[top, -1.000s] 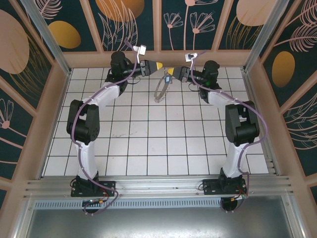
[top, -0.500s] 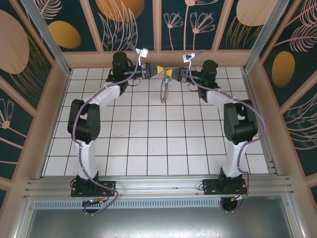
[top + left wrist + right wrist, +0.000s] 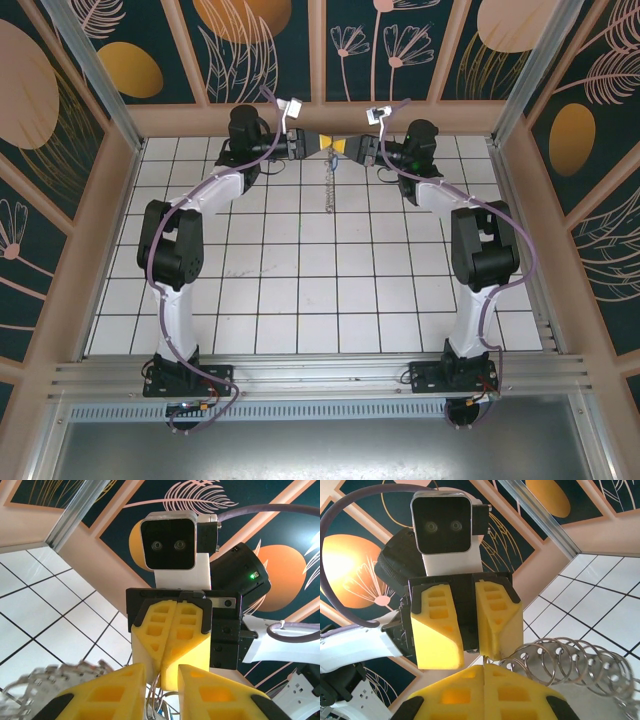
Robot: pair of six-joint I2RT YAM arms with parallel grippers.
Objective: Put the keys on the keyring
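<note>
The robot's right gripper pinches the end of the keyring with the keys hanging below, so next the left gripper takes the keyring's end before the right gripper takes the keys (image 3: 334, 163).
A metal keyring (image 3: 327, 185), a perforated plate with wire rings along its edge, hangs edge-on over the far tiles from where the two grippers meet. My right gripper (image 3: 343, 147) is shut, and a thin wire ring comes out of its seam (image 3: 484, 664); the keyring (image 3: 570, 665) trails off to the right. My left gripper (image 3: 325, 143) faces it tip to tip. Its yellow fingers (image 3: 100, 695) stand a little apart, with wire rings (image 3: 156, 692) passing between them. A small bluish bit shows low in that gap. More of the keyring (image 3: 50, 680) blurs at the lower left.
The back wall panel (image 3: 320, 115) is just behind both grippers. White tiled floor (image 3: 320, 270) stretches toward the arm bases. Frame posts (image 3: 100, 80) stand at the far corners.
Both grippers have drawn closer together near the back wall. The hanging keyring has swung from a visible loop to a narrow edge-on strand. The left fingers have narrowed slightly.
</note>
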